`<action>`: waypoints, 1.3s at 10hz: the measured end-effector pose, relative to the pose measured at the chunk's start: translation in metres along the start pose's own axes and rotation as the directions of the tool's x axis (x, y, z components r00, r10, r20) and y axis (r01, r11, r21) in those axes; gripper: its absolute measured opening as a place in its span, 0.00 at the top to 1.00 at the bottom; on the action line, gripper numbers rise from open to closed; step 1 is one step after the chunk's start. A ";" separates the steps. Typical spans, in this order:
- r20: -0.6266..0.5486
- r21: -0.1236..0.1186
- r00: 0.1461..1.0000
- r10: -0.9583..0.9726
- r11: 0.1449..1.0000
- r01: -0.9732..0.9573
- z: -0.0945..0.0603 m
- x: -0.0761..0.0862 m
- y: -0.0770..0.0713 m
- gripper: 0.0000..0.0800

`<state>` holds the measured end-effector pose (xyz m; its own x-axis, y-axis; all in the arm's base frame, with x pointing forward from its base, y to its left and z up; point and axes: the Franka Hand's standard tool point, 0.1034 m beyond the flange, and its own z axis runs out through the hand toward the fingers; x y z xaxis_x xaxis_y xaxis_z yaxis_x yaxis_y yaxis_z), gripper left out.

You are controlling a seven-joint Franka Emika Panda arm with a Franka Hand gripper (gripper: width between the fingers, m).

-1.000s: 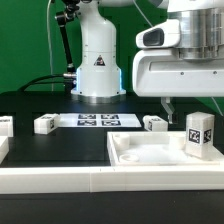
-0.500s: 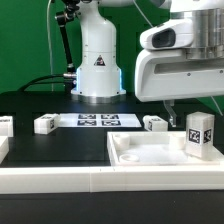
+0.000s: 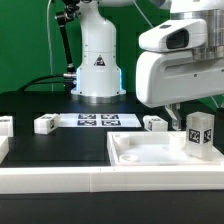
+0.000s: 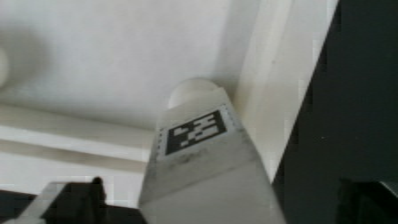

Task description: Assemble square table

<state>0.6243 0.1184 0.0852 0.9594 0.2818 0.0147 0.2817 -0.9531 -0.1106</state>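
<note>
The tagged leg stands crooked to the robot's open fingers, so the gripper will close on its flat sides (image 4: 262,178) and square it up before screwing it in.
The square table's white tabletop (image 3: 150,155) lies rim-up at the front of the exterior view's right. One white leg (image 3: 200,134) with a tag stands upright on it near its right side. My gripper (image 3: 193,108) hangs just above that leg, jaws open. In the wrist view the same leg (image 4: 199,140) rises between my two dark fingertips (image 4: 80,200), which stand apart on either side without touching it, over the tabletop (image 4: 107,80). Other tagged legs lie on the black table: one (image 3: 154,123) behind the tabletop, one (image 3: 45,124) at the left and one (image 3: 4,126) at the left edge.
The marker board (image 3: 95,120) lies flat in front of the white robot base (image 3: 97,65). A long white rail (image 3: 60,180) runs along the front edge of the black table. A black cable (image 3: 62,45) hangs at the back left.
My hand has turned in place over the standing leg. The jaws stay open and no part has moved.
</note>
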 end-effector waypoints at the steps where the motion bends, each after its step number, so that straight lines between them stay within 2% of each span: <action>1: 0.001 -0.001 0.997 -0.076 0.997 0.076 0.000 0.000 0.000 0.19; 4: 0.000 0.000 0.997 -0.079 0.997 0.079 0.000 0.000 0.000 0.20; 6: 0.000 -0.001 0.999 -0.044 0.999 0.044 0.000 0.000 0.001 0.64; 10: -0.012 0.000 0.976 0.217 0.976 -0.217 0.000 0.001 0.002 0.64; 13: -0.037 0.008 0.889 0.456 0.890 -0.456 0.001 0.001 0.003 0.64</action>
<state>0.6261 0.1162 0.0843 0.9821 -0.1885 -0.0010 -0.1874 -0.9758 -0.1126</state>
